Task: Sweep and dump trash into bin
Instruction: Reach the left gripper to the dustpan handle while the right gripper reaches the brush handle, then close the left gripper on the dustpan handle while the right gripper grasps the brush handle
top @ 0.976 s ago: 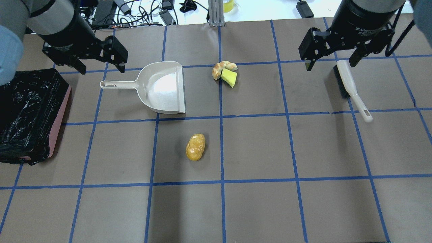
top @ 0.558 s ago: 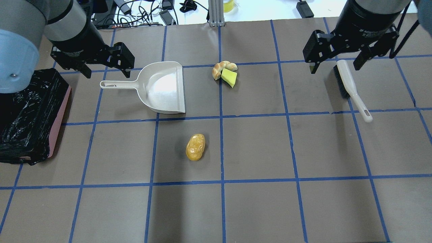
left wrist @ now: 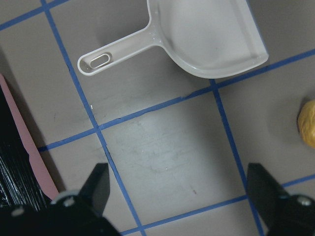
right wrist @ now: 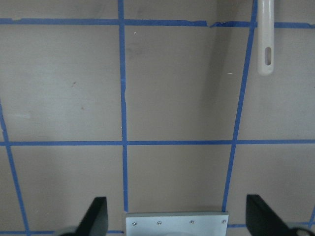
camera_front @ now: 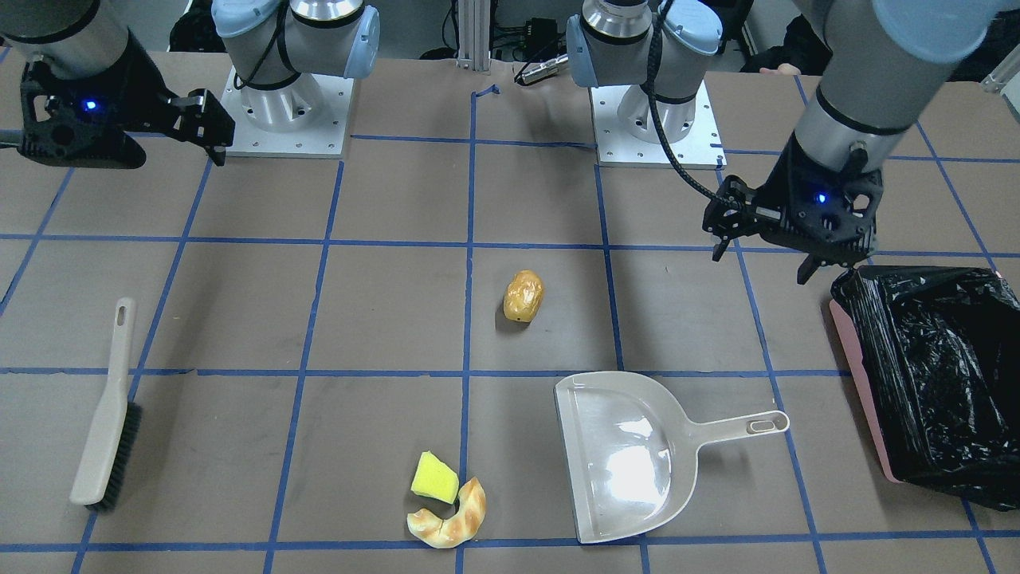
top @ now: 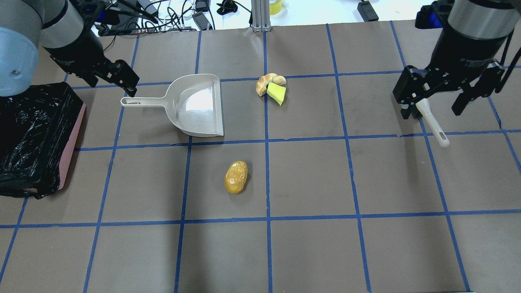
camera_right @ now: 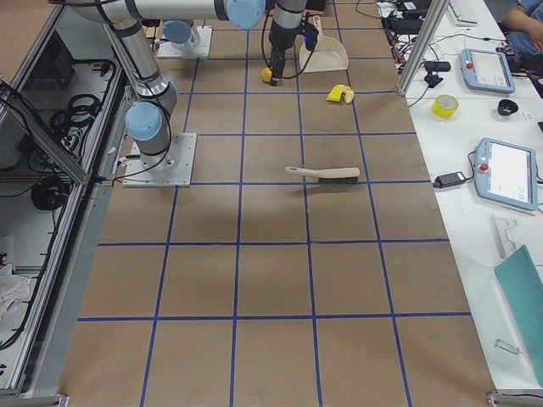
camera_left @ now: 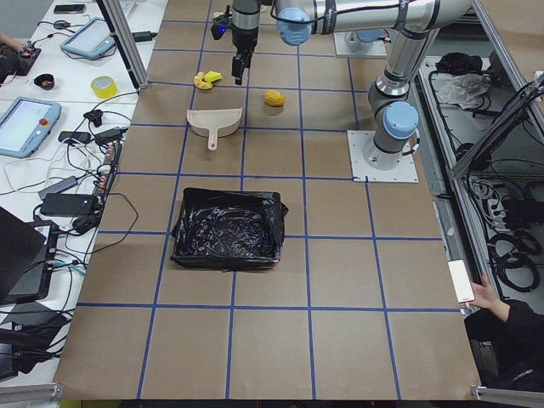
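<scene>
My left gripper needs to next move to the beige dustpan and grip the dustpan's handle (camera_front: 755, 426) (left wrist: 106, 58), around the oval hole near the end of the handle.
The golden-brown potato lump (top: 235, 177) lies mid-table. The yellow sponge wedge (top: 276, 93) touches the croissant piece (top: 264, 83) farther back. The pink bin with its black bag (top: 36, 138) stands at the left edge. My left gripper (top: 110, 86) is open and empty, held above the table between the bin and the dustpan handle. In the left wrist view the open gripper (left wrist: 176, 169) faces the dustpan (left wrist: 206, 39). My right gripper (top: 430, 113) is open and empty, high above the table on the robot's side of the brush (top: 432, 124). The right wrist view shows the brush handle (right wrist: 266, 39) and the edge of a metal mounting plate.
The beige dustpan (top: 197, 106) lies left of the sponge, its handle pointing at the bin. The brush (camera_front: 107, 430) lies flat near the right edge. Both arm bases (camera_front: 287, 104) are on mounting plates. Cables and a metal post (top: 260, 16) line the far edge.
My right gripper has moved right and toward the robot. My left gripper has turned and shifted slightly toward the dustpan handle. Both stay open.
</scene>
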